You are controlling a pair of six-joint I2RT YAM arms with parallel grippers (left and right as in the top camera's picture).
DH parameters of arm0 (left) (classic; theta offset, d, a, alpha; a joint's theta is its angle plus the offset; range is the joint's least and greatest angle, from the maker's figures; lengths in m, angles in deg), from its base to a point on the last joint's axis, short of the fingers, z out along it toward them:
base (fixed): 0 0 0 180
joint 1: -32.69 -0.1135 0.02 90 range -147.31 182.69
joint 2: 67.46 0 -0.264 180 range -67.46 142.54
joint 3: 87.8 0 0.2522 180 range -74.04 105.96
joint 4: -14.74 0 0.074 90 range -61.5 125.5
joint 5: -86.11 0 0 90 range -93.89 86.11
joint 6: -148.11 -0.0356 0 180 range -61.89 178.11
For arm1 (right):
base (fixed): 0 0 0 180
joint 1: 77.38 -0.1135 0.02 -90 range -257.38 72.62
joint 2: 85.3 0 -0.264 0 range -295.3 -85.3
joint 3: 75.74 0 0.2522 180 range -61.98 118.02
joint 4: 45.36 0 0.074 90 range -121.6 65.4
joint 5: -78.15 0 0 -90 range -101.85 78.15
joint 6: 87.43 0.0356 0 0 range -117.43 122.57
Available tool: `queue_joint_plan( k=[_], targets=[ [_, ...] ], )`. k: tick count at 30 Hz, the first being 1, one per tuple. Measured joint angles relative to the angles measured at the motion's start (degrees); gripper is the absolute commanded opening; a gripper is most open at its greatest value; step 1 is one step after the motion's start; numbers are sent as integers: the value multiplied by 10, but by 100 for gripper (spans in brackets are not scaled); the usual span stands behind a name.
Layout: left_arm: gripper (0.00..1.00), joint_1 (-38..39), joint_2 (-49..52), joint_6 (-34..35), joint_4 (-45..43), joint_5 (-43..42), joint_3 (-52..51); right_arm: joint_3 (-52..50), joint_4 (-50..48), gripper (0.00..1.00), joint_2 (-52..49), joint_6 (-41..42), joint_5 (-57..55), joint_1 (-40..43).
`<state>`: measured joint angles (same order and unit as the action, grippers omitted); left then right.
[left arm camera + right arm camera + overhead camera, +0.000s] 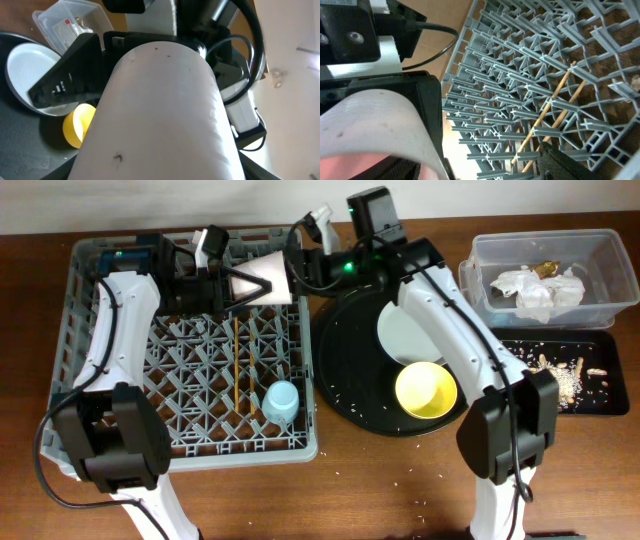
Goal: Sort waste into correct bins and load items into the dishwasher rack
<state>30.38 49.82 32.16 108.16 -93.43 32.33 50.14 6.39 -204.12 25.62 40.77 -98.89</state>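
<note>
Next, I release the pale pink cup from my left gripper in the grey dishwasher rack (283, 345) just behind the light blue cup.
The pale pink cup (268, 277) lies sideways in the air over the back of the grey dishwasher rack (200, 450). My left gripper (240, 280) is shut on it, and it fills the left wrist view (160, 115) between the left gripper's fingers (157, 170). My right gripper (298, 268) is at the cup's open end with its fingers wide apart (480, 165). One finger sits by the cup's rim (375, 125). The light blue cup (282, 400) sits in the rack. The plate (405, 330) and yellow bowl (426, 390) rest on the round black tray (350, 380).
Wooden chopsticks (237, 360) lie in the rack, also seen in the right wrist view (555, 120). The clear tub (610, 255) at the back right holds crumpled napkins (535, 290). The shallow black tray (600, 395) before it holds crumbs. Rice crumbs dot the table in front.
</note>
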Motion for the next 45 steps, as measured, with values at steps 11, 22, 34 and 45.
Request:
queue_joint_plan(
  k=[11,22,34,45],
  targets=[
    [41,113,0,220,-24,588,135,-2,332,81,45,-156,-213,159],
    [42,229,98,271,37,900,126,-2,382,82,49,-162,-346,158],
    [87,233,99,275,49,902,126,-2,381,81,49,-162,-346,159],
    [87,233,110,290,48,817,314,98,391,77,150,-164,-348,167]
  ],
)
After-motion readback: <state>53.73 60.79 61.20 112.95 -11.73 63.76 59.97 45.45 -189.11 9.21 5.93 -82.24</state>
